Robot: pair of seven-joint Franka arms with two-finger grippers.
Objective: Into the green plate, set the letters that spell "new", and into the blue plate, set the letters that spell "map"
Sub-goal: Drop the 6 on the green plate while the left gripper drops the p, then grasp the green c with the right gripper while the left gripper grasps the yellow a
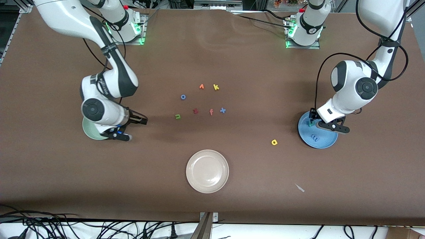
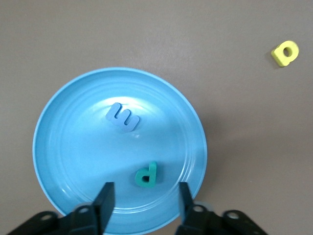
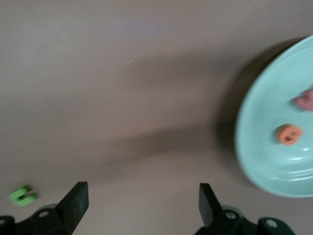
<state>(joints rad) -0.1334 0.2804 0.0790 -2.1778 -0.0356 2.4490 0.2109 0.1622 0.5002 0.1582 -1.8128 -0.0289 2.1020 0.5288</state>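
Note:
The green n (image 1: 177, 117) (image 3: 23, 196) beside the dark red z is still needed for "new", so my right gripper goes to it next and closes on its sides.
The blue plate (image 1: 327, 141) (image 2: 68, 156) lies at the left arm's end of the table. A blue m (image 1: 314, 136) (image 2: 122, 118) and a teal p (image 1: 310, 124) (image 2: 146, 175) lie in it. My left gripper (image 1: 327, 123) (image 2: 145, 201) hovers open over the plate, just clear of the p, holding nothing. A yellow a (image 1: 274, 142) (image 2: 285, 53) rests on the table beside the plate. The green plate (image 1: 89, 130) (image 3: 264, 147) holds an orange e (image 3: 288, 134) and a pinkish w (image 3: 305, 100). My right gripper (image 1: 136, 130) (image 3: 142, 200) is open over bare table beside it. The green n (image 1: 178, 116) (image 3: 22, 196) lies mid-table.
A beige-white plate (image 1: 207, 171) sits nearest the front camera. Mid-table lie a dark red z (image 1: 195, 111), red f (image 1: 211, 112), blue x (image 1: 222, 110), blue o (image 1: 183, 97), an orange letter (image 1: 201, 86) and yellow k (image 1: 216, 87).

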